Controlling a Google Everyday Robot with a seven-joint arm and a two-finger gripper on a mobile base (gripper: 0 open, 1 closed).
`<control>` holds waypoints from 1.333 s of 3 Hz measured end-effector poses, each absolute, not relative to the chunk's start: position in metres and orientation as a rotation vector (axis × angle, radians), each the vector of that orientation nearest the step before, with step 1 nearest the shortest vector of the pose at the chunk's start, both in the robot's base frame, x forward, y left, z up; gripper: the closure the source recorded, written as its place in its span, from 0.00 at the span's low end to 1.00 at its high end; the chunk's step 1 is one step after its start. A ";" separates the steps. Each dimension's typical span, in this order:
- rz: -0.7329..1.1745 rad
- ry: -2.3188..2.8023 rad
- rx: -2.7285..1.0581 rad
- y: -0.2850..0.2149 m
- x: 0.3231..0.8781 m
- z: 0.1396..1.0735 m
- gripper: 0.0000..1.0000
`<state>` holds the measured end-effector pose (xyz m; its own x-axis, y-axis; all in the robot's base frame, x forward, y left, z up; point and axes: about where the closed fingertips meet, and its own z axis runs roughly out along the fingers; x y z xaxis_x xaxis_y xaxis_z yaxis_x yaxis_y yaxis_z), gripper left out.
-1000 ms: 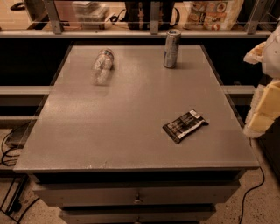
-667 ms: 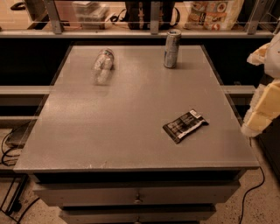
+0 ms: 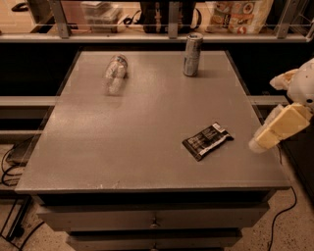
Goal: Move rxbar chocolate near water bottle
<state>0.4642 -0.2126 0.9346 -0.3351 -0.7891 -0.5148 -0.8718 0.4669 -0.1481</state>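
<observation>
The gripper should next move to the rxbar chocolate's middle [image 3: 209, 141] and close there, because the bar needs to go near the water bottle.
The rxbar chocolate [image 3: 207, 141], a flat black wrapper with white lettering, lies on the grey table [image 3: 147, 122] at the front right. The water bottle [image 3: 115, 73], clear and crinkled, lies on its side at the back left. My gripper [image 3: 264, 113] hangs over the table's right edge, just right of the bar and apart from it. It is open and empty, with one pale finger [image 3: 278, 128] low and the other higher up.
A tall silver can [image 3: 192, 54] stands at the back right of the table. A shelf rail with bags and boxes [image 3: 240, 14] runs behind the table. Drawers [image 3: 154, 220] sit below the front edge, and cables lie on the floor at the left.
My gripper has shifted slightly left toward the bar. The bar, bottle and can have not moved.
</observation>
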 end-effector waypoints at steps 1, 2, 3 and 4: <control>0.323 2.115 -1.353 -0.189 0.485 0.915 0.00; 0.331 2.108 -1.348 -0.186 0.487 0.915 0.00; 0.424 2.128 -1.326 -0.169 0.489 0.890 0.00; 0.469 2.123 -1.342 -0.147 0.494 0.862 0.00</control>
